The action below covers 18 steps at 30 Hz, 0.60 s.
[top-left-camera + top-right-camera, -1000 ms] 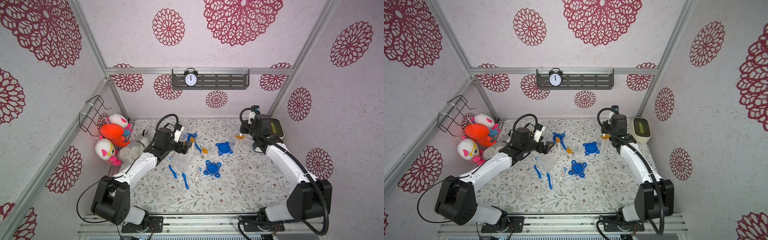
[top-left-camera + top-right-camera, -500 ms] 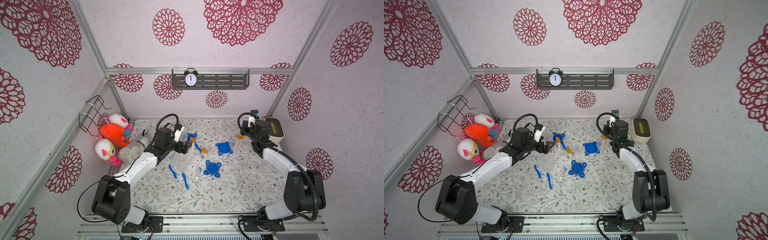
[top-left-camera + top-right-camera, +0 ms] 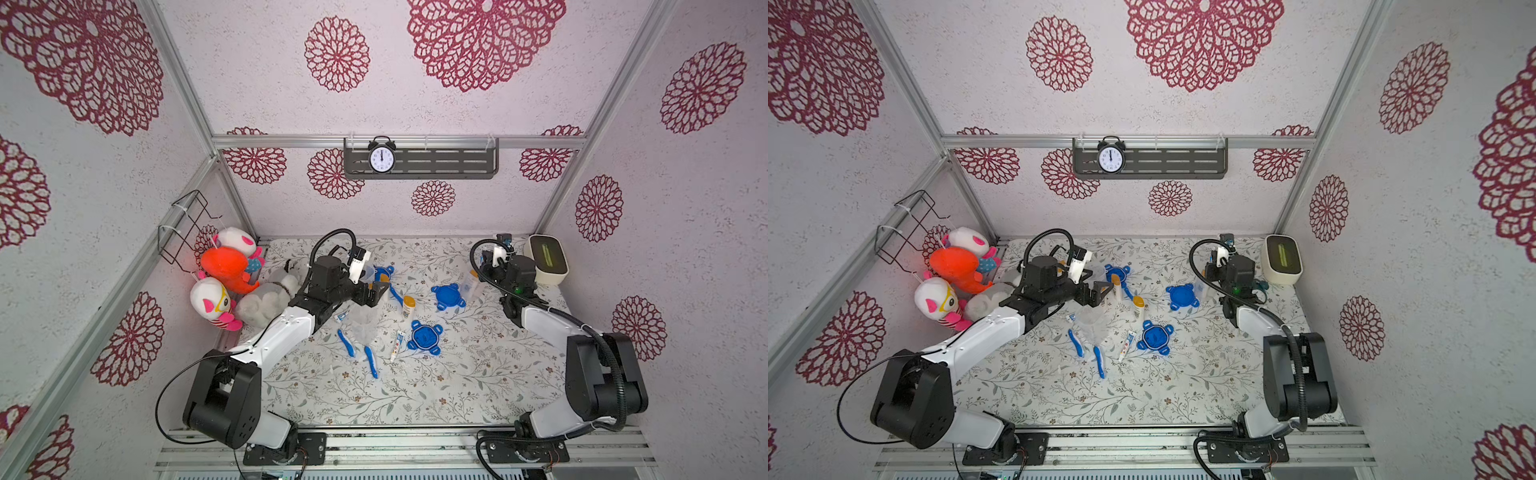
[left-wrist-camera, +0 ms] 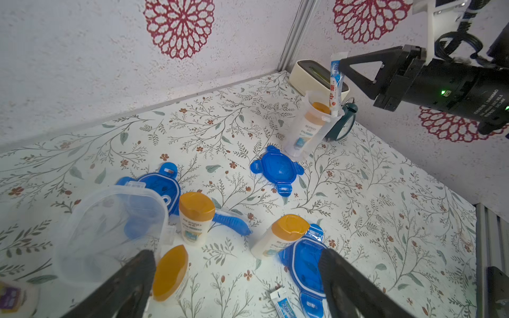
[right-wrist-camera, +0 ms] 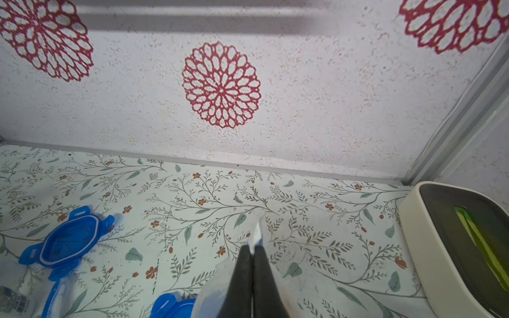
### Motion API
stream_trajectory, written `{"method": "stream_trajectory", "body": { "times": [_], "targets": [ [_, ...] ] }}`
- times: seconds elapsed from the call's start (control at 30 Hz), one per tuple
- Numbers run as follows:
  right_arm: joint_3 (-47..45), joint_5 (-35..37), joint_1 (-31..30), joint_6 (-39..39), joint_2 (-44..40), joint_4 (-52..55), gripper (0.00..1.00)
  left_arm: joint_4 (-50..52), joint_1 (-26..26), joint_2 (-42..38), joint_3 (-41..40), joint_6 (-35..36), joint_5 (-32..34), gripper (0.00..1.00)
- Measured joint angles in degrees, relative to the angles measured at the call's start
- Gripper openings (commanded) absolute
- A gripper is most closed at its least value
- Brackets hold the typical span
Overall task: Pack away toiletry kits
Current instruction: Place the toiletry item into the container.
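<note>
The body of the blue toothbrush (image 3: 345,342) lying nearest the plush toys is the next thing my left gripper needs to go to and close on.
My right gripper (image 5: 252,247) is shut on a small white toothpaste tube (image 4: 336,82), which hangs upright with its lower end inside a clear jar (image 4: 311,129). That jar stands near the back right and holds an orange-capped white bottle. My left gripper (image 4: 237,258) is open high over the mat, above an orange-capped bottle (image 4: 170,272) next to an empty clear jar (image 4: 110,231). In both top views, three blue toothbrushes (image 3: 346,343), a second toothpaste tube (image 3: 397,343), a bottle (image 3: 408,306) and three blue four-tab lids (image 3: 448,297) lie loose mid-mat.
Plush toys (image 3: 224,266) are piled at the left wall under a wire basket (image 3: 187,228). A cream box (image 3: 544,259) sits in the back right corner, and a teal alarm clock (image 4: 343,124) stands just to the right of the right jar. A shelf with a clock (image 3: 381,158) hangs on the back wall.
The right arm has folded in, its elbow shifting left, while its gripper stays shut on the tube at the jar. The left arm has barely moved.
</note>
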<state>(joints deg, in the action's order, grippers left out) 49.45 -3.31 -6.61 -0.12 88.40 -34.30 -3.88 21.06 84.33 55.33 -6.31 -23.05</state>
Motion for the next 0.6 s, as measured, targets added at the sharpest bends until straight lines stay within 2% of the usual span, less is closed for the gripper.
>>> {"method": "stream_trajectory", "body": {
  "times": [0.27, 0.33, 0.47, 0.6],
  "targets": [
    [-1.6, 0.0, 0.6, -0.7, 0.4, -2.3, 0.11, -0.1, 0.0, 0.0, 0.0, 0.0, 0.0, 0.96],
    [-1.9, -0.1, 0.7, -1.0, 0.8, -2.8, 0.17, -0.1, 0.0, 0.0, 0.0, 0.0, 0.0, 0.97],
    [-2.8, -0.7, 0.7, -1.5, 1.0, -3.6, 0.36, 0.0, 0.0, -0.3, 0.0, 0.0, 0.5, 0.96],
    [-3.6, -1.6, 0.7, -1.3, 1.0, -4.2, 0.43, 0.3, 0.0, -0.8, 0.0, -0.3, 1.6, 0.96]
  ]
}}
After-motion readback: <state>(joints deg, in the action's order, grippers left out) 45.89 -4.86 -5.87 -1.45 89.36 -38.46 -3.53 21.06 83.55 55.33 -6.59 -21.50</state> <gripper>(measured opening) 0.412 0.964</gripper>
